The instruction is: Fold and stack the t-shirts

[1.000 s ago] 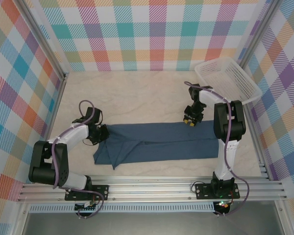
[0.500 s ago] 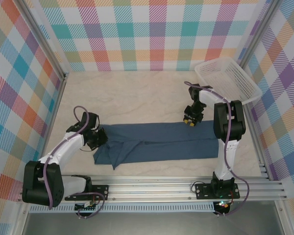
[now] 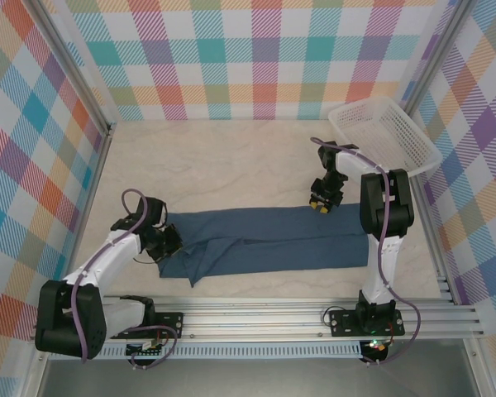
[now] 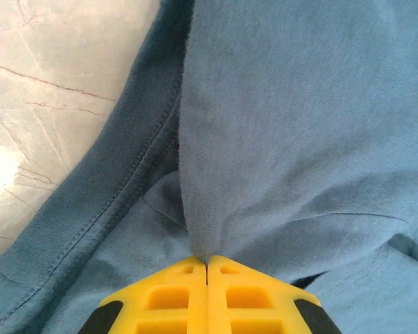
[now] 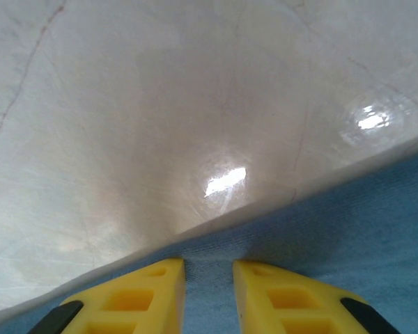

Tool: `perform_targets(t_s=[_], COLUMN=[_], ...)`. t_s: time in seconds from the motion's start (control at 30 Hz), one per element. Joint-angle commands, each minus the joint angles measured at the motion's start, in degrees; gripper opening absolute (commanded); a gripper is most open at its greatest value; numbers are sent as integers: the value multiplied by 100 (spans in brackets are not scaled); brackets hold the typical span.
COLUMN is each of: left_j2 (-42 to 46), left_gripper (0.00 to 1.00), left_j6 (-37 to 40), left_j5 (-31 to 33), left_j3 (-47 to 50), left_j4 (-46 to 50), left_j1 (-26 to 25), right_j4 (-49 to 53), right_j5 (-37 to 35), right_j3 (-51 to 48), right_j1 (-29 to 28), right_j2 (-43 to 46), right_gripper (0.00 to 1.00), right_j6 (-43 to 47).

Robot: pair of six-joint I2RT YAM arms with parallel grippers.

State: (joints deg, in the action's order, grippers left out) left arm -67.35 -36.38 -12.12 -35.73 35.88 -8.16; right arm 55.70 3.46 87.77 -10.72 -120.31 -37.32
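The loose flap's point sticks out past the t-shirt strip's near edge, so my left gripper needs to retake the fold and draw it toward the t-shirt strip's far edge (image 3: 190, 214).
The dark slate-blue t-shirt (image 3: 273, 240) lies folded into a long strip across the near half of the table. My left gripper (image 3: 167, 240) sits at the strip's left end. In the left wrist view its yellow fingers (image 4: 167, 299) are pressed together, and the left gripper (image 4: 207, 263) is shut on a raised fold of the t-shirt (image 4: 285, 125). My right gripper (image 3: 318, 205) rests on the strip's far edge toward the right. In the right wrist view the right gripper (image 5: 209, 268) has its fingers partly open at the hem of the t-shirt (image 5: 348, 223).
A white mesh basket (image 3: 384, 136) stands at the back right corner. The marbled tabletop (image 3: 223, 165) stretches behind the shirt, and checked walls enclose three sides. The metal rail (image 3: 256, 318) runs along the near edge just below the shirt.
My left gripper has slid toward the near edge at the shirt's left end, drawing the gripped fold with it. The right arm has not moved.
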Motion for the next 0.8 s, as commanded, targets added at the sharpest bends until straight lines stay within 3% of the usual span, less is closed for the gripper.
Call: perform_targets(t_s=[0.0,0.13,0.33,0.6,0.77], left_j2=[8,318,970,456,150], left_gripper=[17,32,40,36,25], left_j6=[-75,-241,-899,-1231,-1253], left_j5=[103,-73,-222,-336,-309], left_j3=[-192,-21,312,367,325], left_j4=[143,82,8,-590,-855], left_j1=[-33,-38,-82,-230,-245], right_j4=[32,46,33,48,38], right_j5=[-127,-114,-100,-127,-111], right_j3=[-14,12,21,30,30], right_j1=[-27,-27,-24,-27,-26], right_j2=[-309,-305,-325,-348,-360], right_gripper=[27,27,27,27,27], right_j6=[85,82,58,85,75])
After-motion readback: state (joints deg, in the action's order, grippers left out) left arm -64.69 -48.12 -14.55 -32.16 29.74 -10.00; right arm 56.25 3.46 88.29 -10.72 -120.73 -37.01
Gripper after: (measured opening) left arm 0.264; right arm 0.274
